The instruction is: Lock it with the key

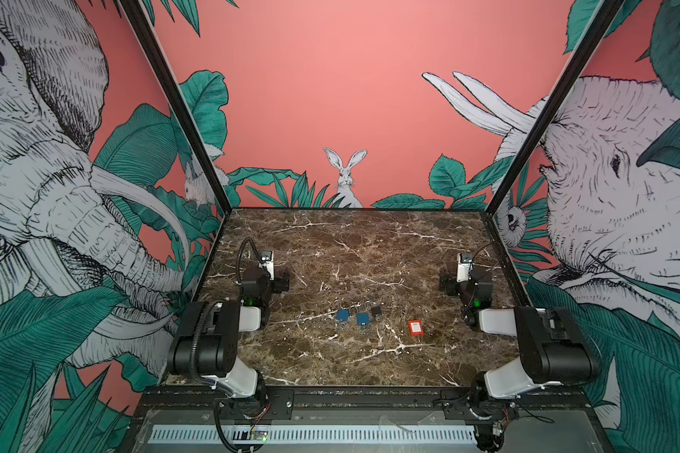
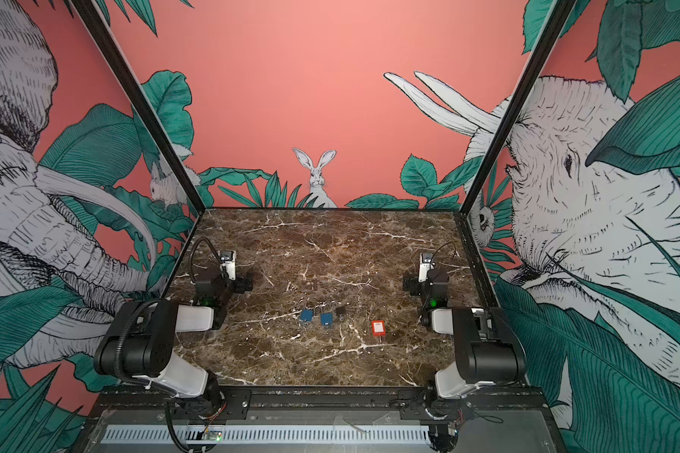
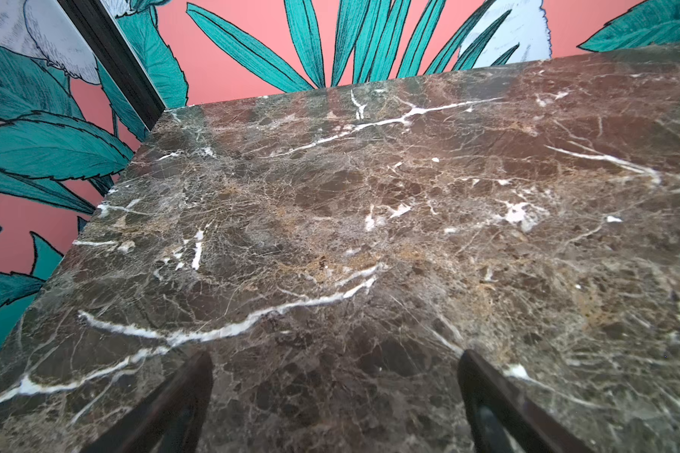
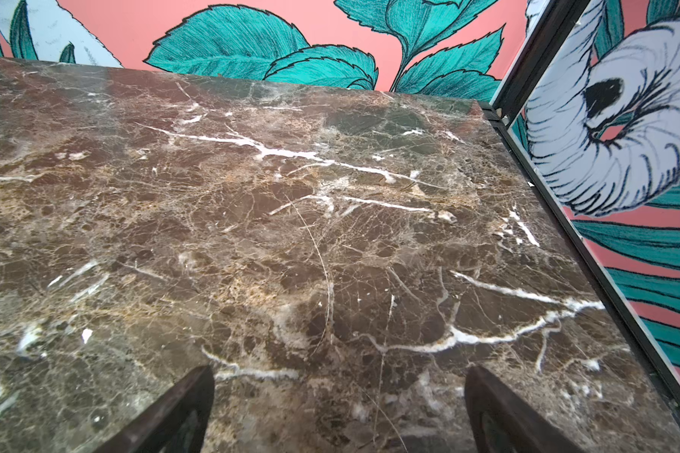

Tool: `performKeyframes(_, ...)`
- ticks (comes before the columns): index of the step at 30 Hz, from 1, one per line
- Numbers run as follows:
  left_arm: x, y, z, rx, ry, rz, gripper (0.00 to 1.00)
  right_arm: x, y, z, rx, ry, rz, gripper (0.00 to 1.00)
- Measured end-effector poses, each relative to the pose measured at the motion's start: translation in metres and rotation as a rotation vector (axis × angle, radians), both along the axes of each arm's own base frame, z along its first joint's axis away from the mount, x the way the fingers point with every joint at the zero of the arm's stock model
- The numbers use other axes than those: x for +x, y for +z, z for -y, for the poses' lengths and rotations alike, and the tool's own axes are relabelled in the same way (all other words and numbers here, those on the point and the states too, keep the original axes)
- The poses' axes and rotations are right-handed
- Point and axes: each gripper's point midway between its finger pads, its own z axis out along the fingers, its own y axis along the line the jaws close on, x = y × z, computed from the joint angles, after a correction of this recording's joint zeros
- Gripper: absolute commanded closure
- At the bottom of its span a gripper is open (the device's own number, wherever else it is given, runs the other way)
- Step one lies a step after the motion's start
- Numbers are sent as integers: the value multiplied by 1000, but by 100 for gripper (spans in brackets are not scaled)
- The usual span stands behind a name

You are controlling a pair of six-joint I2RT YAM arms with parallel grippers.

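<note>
My right gripper needs to move to the red padlock next. It should close on the sides of the red padlock's body (image 1: 415, 328) and leave its silver shackle free.
Two blue padlocks (image 1: 342, 315) (image 1: 363, 318) lie side by side at mid-table in both top views, silver shackles pointing to the far side. A small black piece (image 1: 376, 311) with a silver part lies just right of them; it is too small to tell whether it is the key. A red padlock (image 1: 415, 327) lies farther right. My left gripper (image 3: 334, 353) is open over bare marble near the table's far left, well away from the locks. My right gripper (image 4: 338, 370) is open over bare marble at the right side. Neither wrist view shows a lock.
The dark marble table (image 1: 354, 243) is boxed in by patterned walls with black frame posts (image 1: 197, 129) at the back corners. Both arms (image 1: 252, 290) (image 1: 472, 290) sit folded at the table's left and right sides. A black rail (image 1: 354, 396) runs along the front edge.
</note>
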Motion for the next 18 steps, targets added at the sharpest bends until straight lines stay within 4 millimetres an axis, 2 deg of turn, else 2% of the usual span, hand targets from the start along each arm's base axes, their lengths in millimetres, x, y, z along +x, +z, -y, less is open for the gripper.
performKeyframes(18,0,0,-1,4,8,0,2,0,-1,0,0,0,-2,2)
